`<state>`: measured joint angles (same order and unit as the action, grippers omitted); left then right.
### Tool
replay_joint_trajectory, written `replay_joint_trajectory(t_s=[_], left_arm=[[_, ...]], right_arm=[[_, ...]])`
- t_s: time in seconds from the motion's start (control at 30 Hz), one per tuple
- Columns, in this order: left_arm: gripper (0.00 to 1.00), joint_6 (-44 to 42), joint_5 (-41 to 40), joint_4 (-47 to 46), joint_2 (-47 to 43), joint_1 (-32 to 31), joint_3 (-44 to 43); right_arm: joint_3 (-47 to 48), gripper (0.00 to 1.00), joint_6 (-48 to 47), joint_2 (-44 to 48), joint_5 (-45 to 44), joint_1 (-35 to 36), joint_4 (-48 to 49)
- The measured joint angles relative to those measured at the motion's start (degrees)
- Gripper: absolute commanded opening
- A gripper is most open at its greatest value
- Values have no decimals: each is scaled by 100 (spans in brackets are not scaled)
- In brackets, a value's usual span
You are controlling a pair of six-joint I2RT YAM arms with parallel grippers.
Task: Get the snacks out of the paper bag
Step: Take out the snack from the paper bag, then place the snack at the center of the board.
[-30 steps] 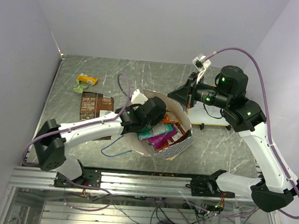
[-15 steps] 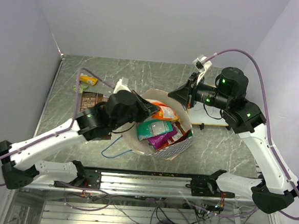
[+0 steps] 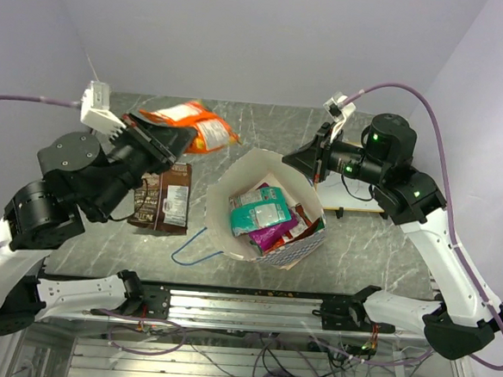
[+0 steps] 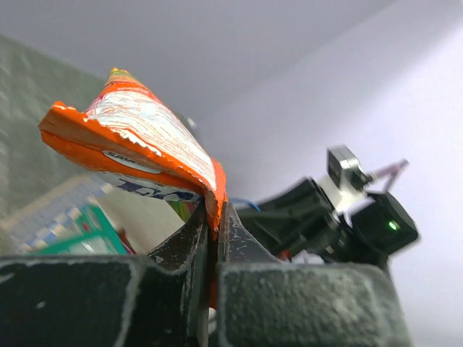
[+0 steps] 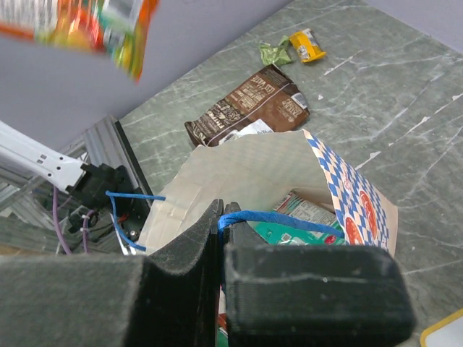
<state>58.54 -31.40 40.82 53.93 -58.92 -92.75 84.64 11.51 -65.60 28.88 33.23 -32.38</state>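
The robot's left gripper will release the orange packet on top of the dark brown packet [image 3: 168,194] that lies on the table.
The cream paper bag [image 3: 235,174] with a blue-checked band stands open mid-table, with teal, magenta and red packets [image 3: 263,213] inside. My left gripper [image 3: 170,141] is shut on an orange packet [image 3: 194,124] and holds it high above the table's left side, clear of the bag; the packet also shows in the left wrist view [image 4: 137,141]. My right gripper [image 3: 312,162] is shut on the bag's blue cord handle [image 5: 282,220] at the bag's far right rim. The bag also shows in the right wrist view [image 5: 239,173].
A dark brown packet [image 3: 166,198] lies on the table left of the bag. It also shows in the right wrist view [image 5: 249,108], nearer than a yellow packet [image 5: 307,45] and a green wrapper [image 5: 274,52]. The second blue handle [image 3: 194,247] trails at the bag's near left. A whiteboard [image 3: 363,196] lies at right.
My left gripper has come up out of the bag with the orange packet and swung up and left. The right gripper has stayed on the handle.
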Motion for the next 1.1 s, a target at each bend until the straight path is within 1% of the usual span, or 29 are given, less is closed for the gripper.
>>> replay_joint_trajectory(t_s=[0.07,0.1,0.2,0.23,0.3,0.37,0.4,0.47,0.53,0.6,0.67,0.8,0.97,1.1], left_arm=[[7,-507,-398,-153,20,2,-109],[7,-800,-723,-258,96,2,-153],[7,-1329,-1600,-564,382,9,-142],[7,-1602,-2002,-870,509,31,-13],[7,-2085,-2533,-1421,632,114,334],[7,-2450,-2743,-1895,767,350,732],[7,-2505,-2734,-2022,844,599,903],[7,-2297,-2597,-2020,1025,1287,1097],[7,-1915,-2385,-1965,1147,2009,1272],[7,-1561,-2177,-2035,1130,2577,1661],[7,-1198,-2000,-2144,1060,2900,2166],[7,-258,-1593,-2522,870,3265,3405],[7,772,-1510,-3300,586,3335,4981],[7,1561,-1543,-3707,518,3340,5825]], right_arm=[[0,0,0,0,0,0,0],[0,0,0,0,-2,0,-2],[0,0,-4,0,-4,0,-4],[0,0,-11,0,-11,0,-4],[0,0,-20,0,-33,0,-7],[0,0,-20,0,-59,0,-9],[0,0,-20,0,-79,0,-9],[0,0,-20,7,-109,0,-9],[0,0,-17,7,-129,0,-9],[0,0,-17,7,-131,0,-11],[4,0,-17,7,-129,0,-26],[74,0,-20,-17,-127,0,-125],[87,0,-20,-33,-101,0,-188],[199,0,-22,-127,-37,0,-262]])
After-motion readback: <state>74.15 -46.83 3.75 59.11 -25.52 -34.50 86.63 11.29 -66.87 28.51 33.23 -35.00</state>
